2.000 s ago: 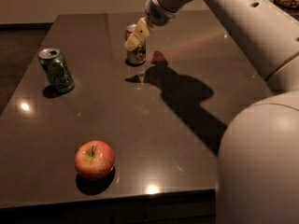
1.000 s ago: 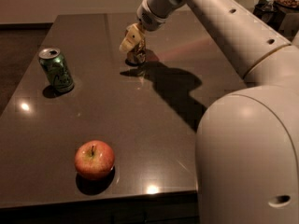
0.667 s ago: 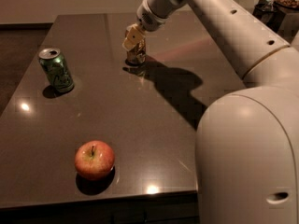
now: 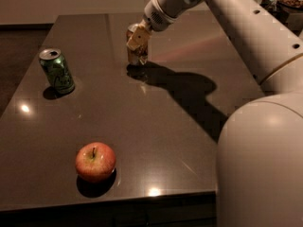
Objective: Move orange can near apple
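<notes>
I will release the orange can on the dark table (image 4: 118, 135) close behind the red-and-yellow apple. The can is now at the table's back middle.
The orange can (image 4: 134, 56) stands at the back middle of the dark table (image 4: 170, 126), mostly covered by my gripper (image 4: 137, 41). The gripper comes down on it from the upper right and its pale fingers are closed around the can's upper part. The can's base is at or just above the tabletop, with its shadow right below it. The red-and-yellow apple (image 4: 95, 161) sits near the front left edge of the table, far from the can and the gripper.
A green can (image 4: 57, 71) stands upright at the left side of the table. My white arm (image 4: 265, 126) fills the right side of the view and casts a wide shadow across the table's middle right. The front table edge is just below the apple.
The arm has moved only a little on the right. The gripper has settled around the orange can, which has shifted only slightly. The apple and the green can have not moved.
</notes>
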You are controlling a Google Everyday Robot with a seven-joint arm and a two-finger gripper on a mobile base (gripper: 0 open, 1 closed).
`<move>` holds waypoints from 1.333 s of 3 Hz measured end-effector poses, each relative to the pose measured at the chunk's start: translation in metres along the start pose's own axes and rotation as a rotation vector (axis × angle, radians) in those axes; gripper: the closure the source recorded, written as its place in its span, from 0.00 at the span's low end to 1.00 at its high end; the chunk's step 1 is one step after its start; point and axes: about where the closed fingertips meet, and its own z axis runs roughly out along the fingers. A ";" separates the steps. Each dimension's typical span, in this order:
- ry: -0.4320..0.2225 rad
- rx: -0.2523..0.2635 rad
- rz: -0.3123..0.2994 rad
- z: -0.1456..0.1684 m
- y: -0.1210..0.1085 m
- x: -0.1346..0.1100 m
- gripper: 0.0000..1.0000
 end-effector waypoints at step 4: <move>0.001 -0.276 -0.492 -0.096 0.164 0.047 1.00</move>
